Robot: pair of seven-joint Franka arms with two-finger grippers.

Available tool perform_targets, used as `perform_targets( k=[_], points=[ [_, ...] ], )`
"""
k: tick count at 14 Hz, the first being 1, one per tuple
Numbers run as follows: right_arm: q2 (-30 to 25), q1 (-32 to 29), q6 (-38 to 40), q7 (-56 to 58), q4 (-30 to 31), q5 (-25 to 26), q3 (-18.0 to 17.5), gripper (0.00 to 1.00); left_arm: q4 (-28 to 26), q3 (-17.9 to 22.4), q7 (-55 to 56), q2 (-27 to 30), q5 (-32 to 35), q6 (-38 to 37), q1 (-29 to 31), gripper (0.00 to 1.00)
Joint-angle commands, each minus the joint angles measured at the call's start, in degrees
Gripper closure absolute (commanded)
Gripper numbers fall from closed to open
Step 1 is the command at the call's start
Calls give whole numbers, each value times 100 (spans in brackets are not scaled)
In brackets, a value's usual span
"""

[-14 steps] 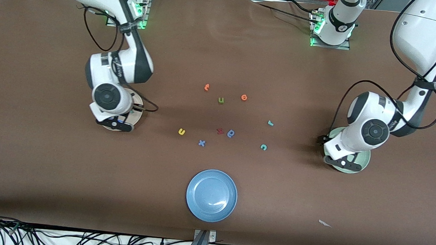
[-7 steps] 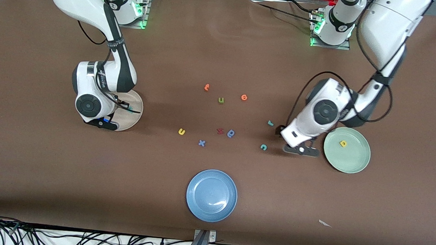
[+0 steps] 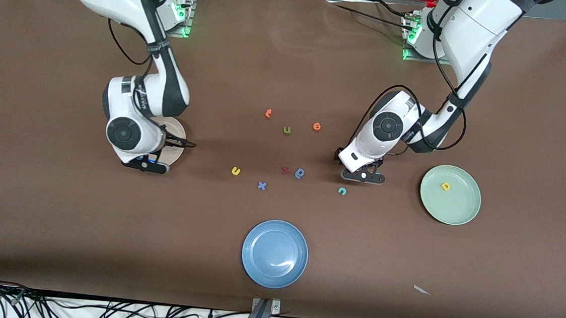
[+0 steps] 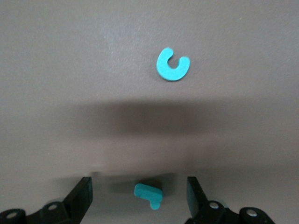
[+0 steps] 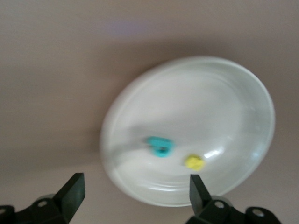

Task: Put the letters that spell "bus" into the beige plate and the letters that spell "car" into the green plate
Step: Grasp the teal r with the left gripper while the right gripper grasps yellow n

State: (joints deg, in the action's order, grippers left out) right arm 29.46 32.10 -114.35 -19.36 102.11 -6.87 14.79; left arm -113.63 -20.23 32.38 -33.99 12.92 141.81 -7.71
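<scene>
I will move my right gripper to the yellow "u" near the blue "x" next and close it on the letter's outer sides (image 3: 235, 171).
My left gripper (image 3: 362, 177) (image 4: 139, 199) hangs low and open, its fingers (image 4: 80, 197) standing apart on either side of the teal "r" (image 4: 148, 194), which lies on the table. The teal "c" (image 3: 342, 190) (image 4: 172, 64) lies close by, nearer the front camera. The yellow "a" (image 3: 445, 186) rests in the green plate (image 3: 455, 213). My right gripper (image 3: 144, 164) (image 5: 135, 193) is open and empty over the rim of the beige plate (image 3: 175, 131) (image 5: 196, 93), which holds the teal "b" (image 5: 160, 145) and yellow "s" (image 5: 194, 162). The yellow "u" (image 3: 235, 171) lies on the table.
An olive "u" (image 3: 287, 130), two orange letters (image 3: 268, 113) (image 3: 317, 126), a red letter (image 3: 286, 170), a blue rounded letter (image 3: 300, 173) and a blue "x" (image 3: 261, 185) are scattered mid-table. A blue plate (image 3: 275, 253) sits near the front edge.
My left arm swung from over the green plate, where the yellow "a" now shows, to over the teal "r". My right gripper opened over the beige plate and shifted slightly.
</scene>
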Motion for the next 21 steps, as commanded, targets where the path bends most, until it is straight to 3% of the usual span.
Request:
perform_targets(
  k=[1, 4, 9, 13, 14, 18, 21],
  points=[
    [112, 42, -51, 20, -550, -331, -178, 0, -159, 19, 119, 121, -52, 31, -20, 22],
    [525, 305, -639, -198, -851, -578, -249, 5, -142, 28, 277, 86, -52, 40, -143, 37],
    [956, 833, -1790, -1279, -851, -675, -258, 19, -115, 37, 277, 86, -44, 31, -152, 48],
    [1299, 1105, -2432, -1834, -886, -632, -258, 27, -115, 37, 286, 86, 0, 31, -152, 64],
    [1343, 1132, -2530, -1852, -886, -640, -258, 35, -107, 37, 330, 86, 0, 31, -160, 67],
    [1422, 1141, -2566, -1844, -895, -579, -258, 36, -107, 37, 356, 77, 0, 31, -187, 74],
    [1484, 1176, -2698, -1835, -886, -570, -258, 42, -107, 37, 348, 77, 9, 31, -187, 79]
  ],
)
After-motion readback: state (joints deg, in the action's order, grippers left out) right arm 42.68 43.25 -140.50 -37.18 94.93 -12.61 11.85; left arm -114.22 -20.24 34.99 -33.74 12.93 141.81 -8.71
